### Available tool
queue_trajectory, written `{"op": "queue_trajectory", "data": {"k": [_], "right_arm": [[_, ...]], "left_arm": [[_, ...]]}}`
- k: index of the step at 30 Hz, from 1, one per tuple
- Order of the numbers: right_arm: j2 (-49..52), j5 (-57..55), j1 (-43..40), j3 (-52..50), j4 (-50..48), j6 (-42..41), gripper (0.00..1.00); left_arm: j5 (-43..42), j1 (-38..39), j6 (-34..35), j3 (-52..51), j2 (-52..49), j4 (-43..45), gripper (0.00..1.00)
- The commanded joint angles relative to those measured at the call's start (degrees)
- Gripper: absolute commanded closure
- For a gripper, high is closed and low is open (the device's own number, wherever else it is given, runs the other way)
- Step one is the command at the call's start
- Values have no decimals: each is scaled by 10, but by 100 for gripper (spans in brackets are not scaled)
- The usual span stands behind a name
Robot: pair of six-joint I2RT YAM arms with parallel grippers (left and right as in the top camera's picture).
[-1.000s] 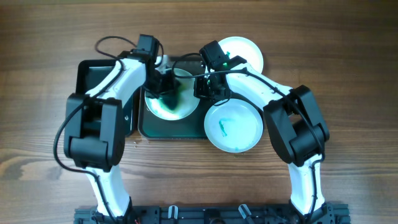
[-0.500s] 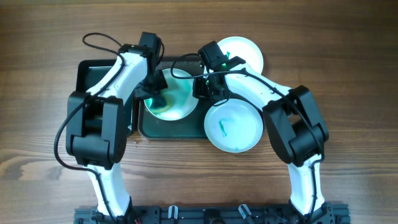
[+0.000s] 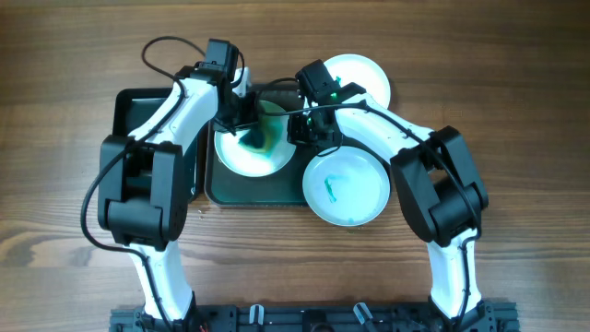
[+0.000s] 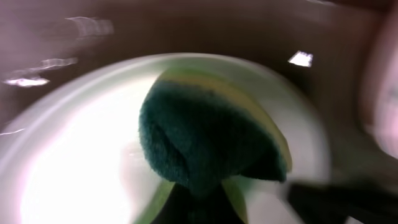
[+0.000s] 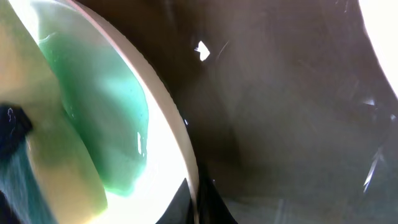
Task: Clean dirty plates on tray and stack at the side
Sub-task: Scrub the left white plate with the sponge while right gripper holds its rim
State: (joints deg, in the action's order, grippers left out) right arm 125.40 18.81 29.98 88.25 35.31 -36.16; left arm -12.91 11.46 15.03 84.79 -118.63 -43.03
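Next, I release the smeared white plate from my right gripper on the wooden table (image 3: 450,139) beside the tray near the pale blue plate. The smeared plate still lies on the dark green tray.
A white plate (image 3: 241,157) lies on the dark green tray (image 3: 258,192), smeared teal-green near its right side. My left gripper (image 3: 251,132) is shut on a green-and-yellow sponge (image 4: 205,140) and presses it on this plate (image 4: 81,162). My right gripper (image 3: 300,129) is shut on the plate's right rim (image 5: 180,124). A pale blue plate (image 3: 348,189) with a teal squiggle lies partly over the tray's front edge. Another white plate (image 3: 364,78) sits on the tray's back right corner.
A smaller black bin (image 3: 138,111) stands left of the tray, partly under my left arm. Wooden table (image 3: 516,111) surrounds everything.
My left gripper swept the sponge to the left across the plate and has come back right and up. The right gripper has stayed on the rim.
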Motion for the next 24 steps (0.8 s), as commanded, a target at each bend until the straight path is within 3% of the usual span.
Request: {"op": "queue_trajectory", "data": {"k": [1,3,5,7,8,11,15,22,24], "right_arm": [[-2,-12,0,1,1,1,96],[-2,-12,0,1,-1,1,96],[-2,-12,0,1,-1,1,96],[-2,-12,0,1,-1,1,96],[-2,-12,0,1,-1,1,96],[-2,-12,0,1,-1,1,96],[-2,-8,-1,1,-1,1,96],[-2,-8,0,1,-1,2,96],[-2,-10,0,1,-2,2,96]], "left_arm": [[278,-3,155,-2,-5,-49,96],[283,-3,159,-2,-5,-78,96],[224,-2,136,-2,-5,-99,96],[18,1,19,-2,-5,-111,96],[-146,2,-68,-2,-5,-113,96],[-258,4,-103,-2,-5,-104,96],[-204,4,-100,-2,-5,-64,96],[66,4,-10,-2,-5,20,96],[177,3,68,-1,-5,5,96]]}}
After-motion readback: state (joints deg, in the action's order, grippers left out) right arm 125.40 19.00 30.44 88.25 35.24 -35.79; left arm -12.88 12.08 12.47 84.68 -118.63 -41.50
